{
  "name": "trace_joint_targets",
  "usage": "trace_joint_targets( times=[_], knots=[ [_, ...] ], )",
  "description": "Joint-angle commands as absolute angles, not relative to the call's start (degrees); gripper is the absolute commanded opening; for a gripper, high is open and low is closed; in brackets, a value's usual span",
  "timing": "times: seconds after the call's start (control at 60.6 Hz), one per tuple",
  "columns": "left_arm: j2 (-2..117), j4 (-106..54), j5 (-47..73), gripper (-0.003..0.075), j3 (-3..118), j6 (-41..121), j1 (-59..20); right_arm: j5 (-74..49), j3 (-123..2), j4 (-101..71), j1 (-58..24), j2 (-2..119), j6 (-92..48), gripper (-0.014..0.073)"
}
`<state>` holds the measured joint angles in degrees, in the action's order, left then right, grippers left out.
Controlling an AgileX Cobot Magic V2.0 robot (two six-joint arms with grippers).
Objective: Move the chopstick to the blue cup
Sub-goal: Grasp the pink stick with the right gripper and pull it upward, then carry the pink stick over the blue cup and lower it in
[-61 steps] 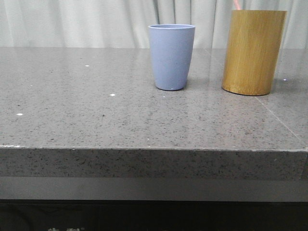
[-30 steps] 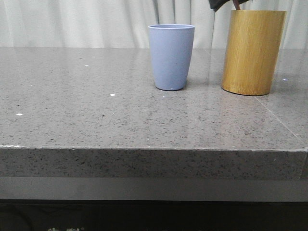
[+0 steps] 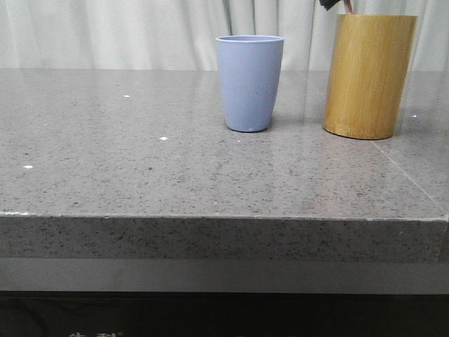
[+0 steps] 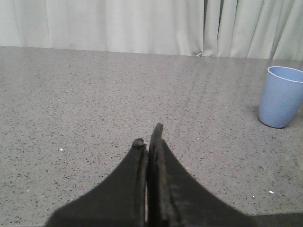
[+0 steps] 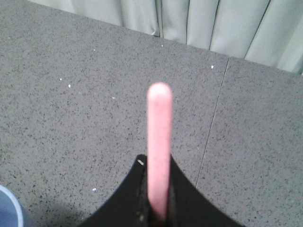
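Observation:
Next, I release the pink chopstick from my right gripper inside the blue cup point(image 3: 232, 39), so it is left leaning on the cup's rim.
The blue cup point(image 3: 250, 82) stands upright on the grey table, left of the taller bamboo holder point(image 3: 369, 76). It also shows in the left wrist view point(image 4: 281, 96), and its rim shows in the right wrist view point(image 5: 8, 207). My right gripper point(image 3: 335, 5) is at the top edge, just above the holder's left rim. In the right wrist view it point(image 5: 158, 163) is shut on a pale pink chopstick point(image 5: 158, 142), whose rounded end sticks out past the fingers. In the front view a short pink stretch point(image 3: 347, 8) shows above the holder. My left gripper point(image 4: 149, 137) is shut and empty, low over the table.
The grey speckled table point(image 3: 140, 154) has its front edge near the camera. White curtains point(image 3: 105, 31) hang behind it. A seam in the tabletop point(image 5: 215, 113) runs beside the right gripper.
The right gripper came into the front view above the bamboo holder, then rose and shifted slightly, so less of it shows now. The cup and holder have not moved.

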<state>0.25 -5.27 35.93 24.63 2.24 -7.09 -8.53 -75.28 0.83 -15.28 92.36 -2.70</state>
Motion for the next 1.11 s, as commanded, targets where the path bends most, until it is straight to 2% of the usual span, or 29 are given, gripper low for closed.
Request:
trace_joint_targets(
  times=[0.0,0.33,0.528,0.776,1.09],
  knots=[
    [1.0,-6.0,31.0,-0.0018,25.9,1.8,-6.9,-3.4,-77.5,2.0,-15.2,87.6,-3.1,-0.0059],
    [1.0,-6.0,31.0,-0.0018,25.9,1.8,-6.9,7.2,-77.5,4.5,-15.2,77.3,-3.1,-0.0059],
    [1.0,-6.0,31.0,-0.0018,25.9,1.8,-6.9,12.4,-77.5,3.2,-17.0,75.8,-2.0,-0.0059],
    [1.0,-6.0,31.0,-0.0018,25.9,1.8,-6.9,17.3,-77.5,2.7,-24.7,80.7,2.1,-0.0059],
    [1.0,-6.0,31.0,-0.0018,25.9,1.8,-6.9,20.6,-77.5,-5.2,-25.5,90.0,4.7,-0.0056]
  ],
)
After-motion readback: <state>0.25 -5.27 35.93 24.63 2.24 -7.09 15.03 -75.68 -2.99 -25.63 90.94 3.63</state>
